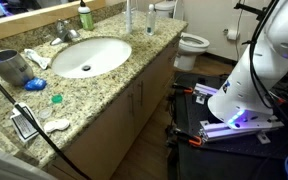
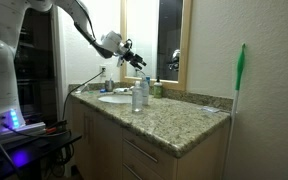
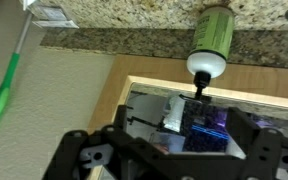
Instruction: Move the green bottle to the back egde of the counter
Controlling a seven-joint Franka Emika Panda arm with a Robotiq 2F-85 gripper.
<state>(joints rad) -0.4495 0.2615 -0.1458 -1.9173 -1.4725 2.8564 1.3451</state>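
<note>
The green bottle's black pump (image 1: 82, 3) (image 3: 201, 84), above its pale cap, is the next place my gripper should go to and close on.
The green bottle (image 1: 85, 17) stands upright at the back edge of the granite counter (image 1: 114, 75), right of the faucet and against the mirror frame. It also shows in an exterior view (image 2: 156, 90) and in the wrist view (image 3: 212, 32), black pump toward the mirror. My gripper (image 2: 134, 56) is open and empty, raised in the air above the counter and apart from the bottle. In the wrist view its dark fingers (image 3: 174, 145) frame the mirror, with nothing between them.
An oval white sink (image 1: 84, 57) with a faucet (image 1: 66, 30) sits mid-counter. A blue-grey cup (image 1: 12, 68), a small teal cap (image 1: 56, 98), a clear bottle (image 2: 137, 95) and a small blue lump-shaped item (image 3: 4, 90) are on the counter. A toilet (image 1: 190, 42) stands beyond.
</note>
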